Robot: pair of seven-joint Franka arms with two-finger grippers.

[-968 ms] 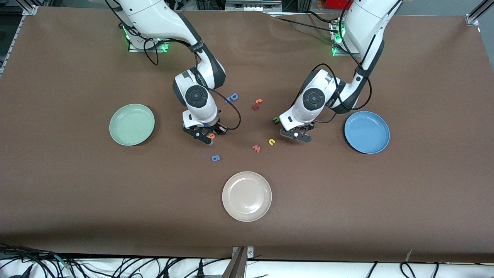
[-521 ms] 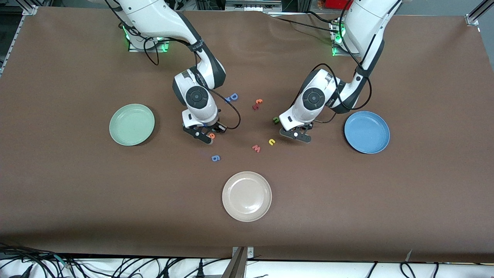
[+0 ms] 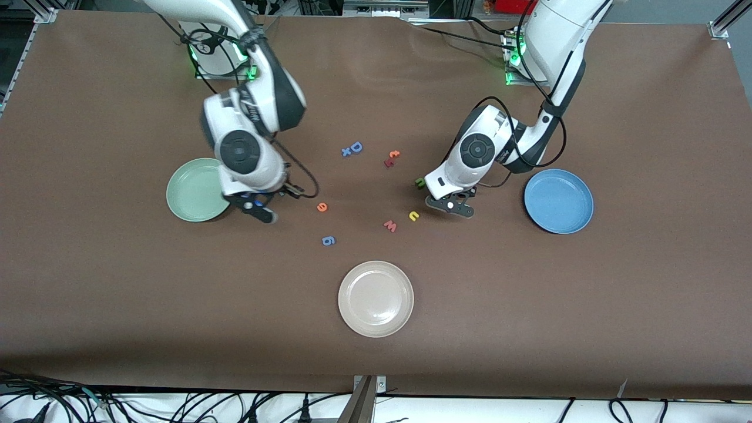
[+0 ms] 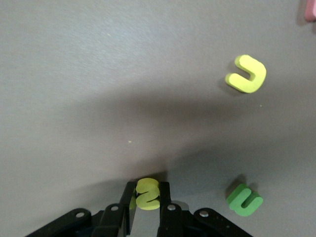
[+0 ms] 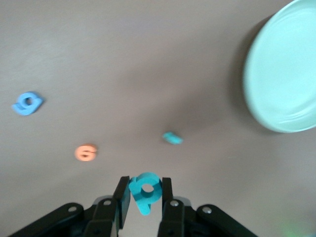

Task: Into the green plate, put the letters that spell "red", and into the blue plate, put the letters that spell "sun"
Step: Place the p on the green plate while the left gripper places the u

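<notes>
Next, the left gripper releases the yellow "s" near the middle of the blue plate (image 3: 561,204).
My right gripper (image 3: 261,210) (image 5: 144,185) is shut on the teal "d" (image 5: 145,190) and hangs over the table just beside the rim of the green plate (image 3: 191,188) (image 5: 281,74). The orange "e" (image 3: 322,207) (image 5: 86,152) and the teal "r" (image 5: 173,138) lie on the table; the arm hides the "r" in the front view. My left gripper (image 3: 451,205) (image 4: 147,187) is low at the table, shut on the yellow "s" (image 4: 148,193). The green "n" (image 3: 419,183) (image 4: 244,199) and yellow "u" (image 3: 414,216) (image 4: 246,74) lie beside it. The blue plate (image 3: 558,201) sits toward the left arm's end.
A cream plate (image 3: 376,298) sits nearer the front camera, mid-table. Loose letters lie between the arms: a blue "6" (image 3: 328,240) (image 5: 27,103), a blue "D" (image 3: 354,148), an orange "t" (image 3: 393,154) and a red "w" (image 3: 390,225).
My right arm has swung from beside the orange "e" toward the green plate, carrying the teal "d". My left gripper has closed on the yellow "s" without shifting.
</notes>
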